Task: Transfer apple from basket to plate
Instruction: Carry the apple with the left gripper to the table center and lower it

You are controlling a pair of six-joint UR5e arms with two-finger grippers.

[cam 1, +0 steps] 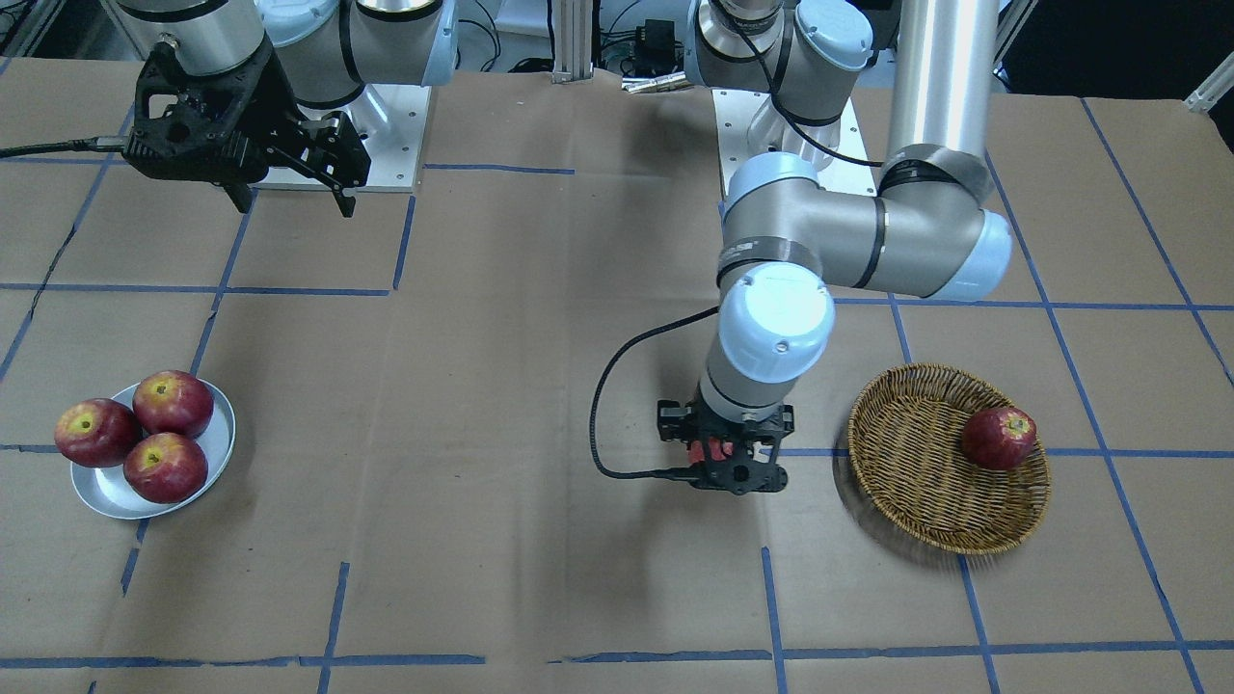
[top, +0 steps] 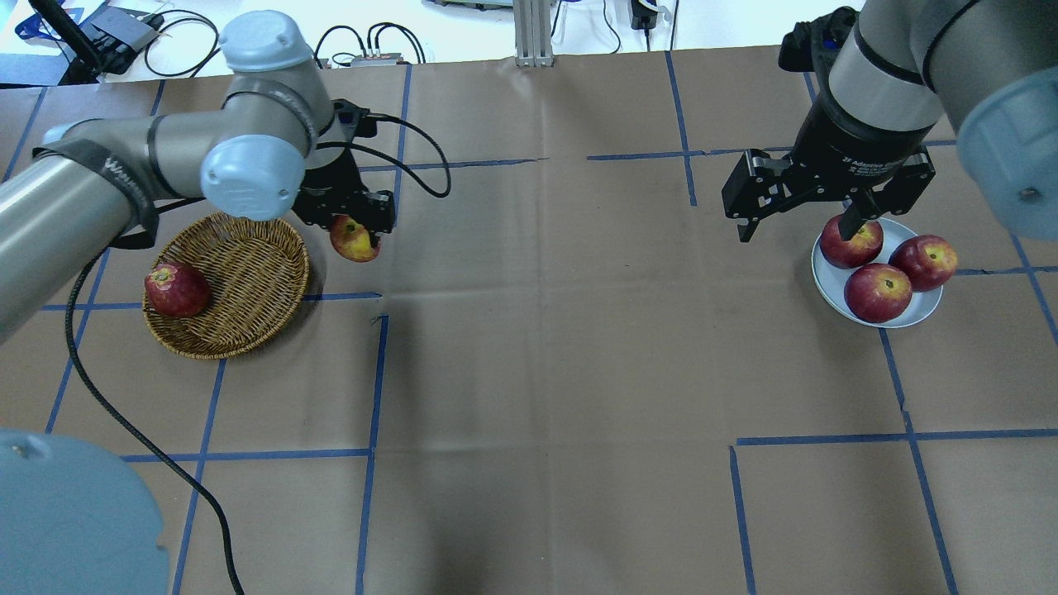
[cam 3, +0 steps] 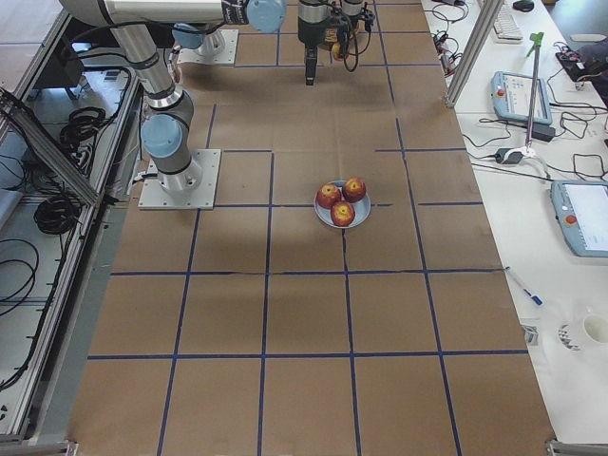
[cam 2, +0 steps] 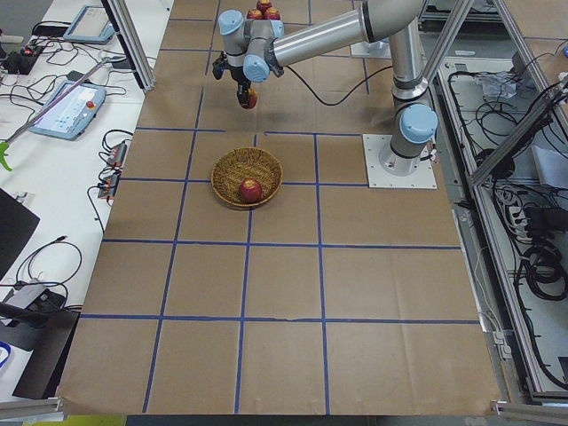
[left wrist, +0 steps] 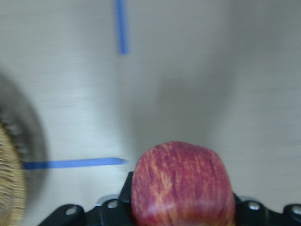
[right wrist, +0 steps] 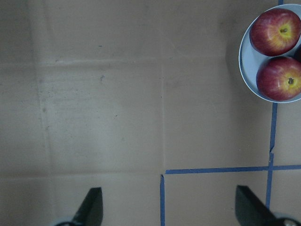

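Note:
Next, my left gripper releases the apple on the bare table about halfway (cam 1: 560,447) between basket and plate.
My left gripper (top: 354,227) is shut on the apple (top: 355,240), pinkish-red with a yellow patch, and holds it above the table just beside the basket (top: 248,268), on the plate's side. The left wrist view shows the streaky apple (left wrist: 183,183) between the jaws. The wicker basket (cam 1: 916,472) still holds one darker red apple (cam 1: 999,437). The silver-grey plate (top: 820,277) sits at the far right with three glossy dark-red apples (top: 878,292). My right gripper (top: 795,227) is open and empty, hovering off to the side of the plate.
The table is covered in brown paper with a grid of blue tape lines (top: 376,372). The left arm's black cable (top: 107,397) hangs over the table in front of the basket. The arm bases (cam 1: 771,135) stand at the table's back edge.

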